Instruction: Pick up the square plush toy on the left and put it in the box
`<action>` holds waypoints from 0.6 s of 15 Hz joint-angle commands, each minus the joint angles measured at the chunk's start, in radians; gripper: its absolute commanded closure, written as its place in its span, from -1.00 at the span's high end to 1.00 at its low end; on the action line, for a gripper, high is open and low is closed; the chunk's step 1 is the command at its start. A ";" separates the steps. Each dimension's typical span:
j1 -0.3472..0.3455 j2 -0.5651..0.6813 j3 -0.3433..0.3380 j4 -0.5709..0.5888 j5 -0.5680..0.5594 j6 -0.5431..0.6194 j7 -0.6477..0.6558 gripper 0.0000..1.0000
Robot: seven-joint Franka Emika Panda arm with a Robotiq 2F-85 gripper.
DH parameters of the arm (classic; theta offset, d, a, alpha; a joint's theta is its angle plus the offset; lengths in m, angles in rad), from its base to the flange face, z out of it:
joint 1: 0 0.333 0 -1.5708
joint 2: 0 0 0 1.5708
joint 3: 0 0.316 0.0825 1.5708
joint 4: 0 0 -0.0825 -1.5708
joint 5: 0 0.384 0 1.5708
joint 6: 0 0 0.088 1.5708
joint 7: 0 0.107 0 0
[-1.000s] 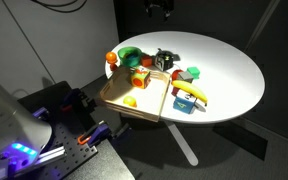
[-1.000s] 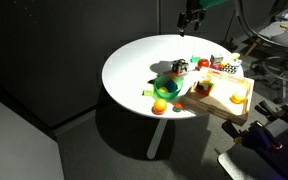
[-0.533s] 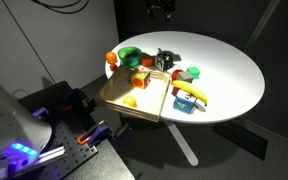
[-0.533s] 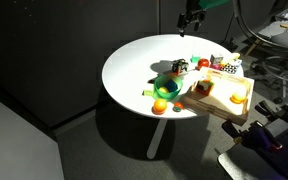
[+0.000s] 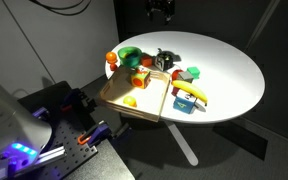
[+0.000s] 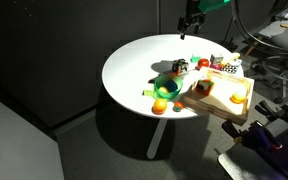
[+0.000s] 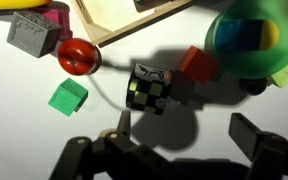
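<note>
The robot's gripper needs to next move to the square plush toy's end (image 5: 164,55) (image 7: 146,101) farthest from the box, between the red ball and red block, and close there.
The square plush toy (image 7: 148,89) is a small cube with a black-and-white check. It lies on the white table just beyond my fingertips in the wrist view. It also shows in both exterior views (image 5: 165,60) (image 6: 180,68). The box (image 5: 118,92) (image 6: 220,98) is a shallow tan wooden tray at the table's edge, and its corner shows in the wrist view (image 7: 114,25). My gripper (image 7: 184,135) is open and empty. It hangs high above the table in both exterior views (image 5: 161,10) (image 6: 191,18).
A green bowl (image 7: 249,40) (image 5: 131,55) (image 6: 167,88) holds a coloured toy. A red ball (image 7: 77,56), a green block (image 7: 68,96), a grey block (image 7: 32,35) and a red block (image 7: 197,63) lie around the plush toy. Two toys lie in the box.
</note>
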State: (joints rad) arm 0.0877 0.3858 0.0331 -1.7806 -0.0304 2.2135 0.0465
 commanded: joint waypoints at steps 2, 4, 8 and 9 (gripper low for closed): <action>-0.004 0.083 -0.007 0.071 -0.008 -0.026 0.011 1.00; -0.001 0.119 -0.011 0.097 -0.011 -0.028 0.015 1.00; 0.000 0.191 -0.016 0.153 -0.010 -0.029 0.014 1.00; 0.001 0.209 -0.017 0.167 -0.011 -0.030 0.016 1.00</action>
State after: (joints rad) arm 0.0872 0.5350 0.0203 -1.6926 -0.0303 2.2129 0.0466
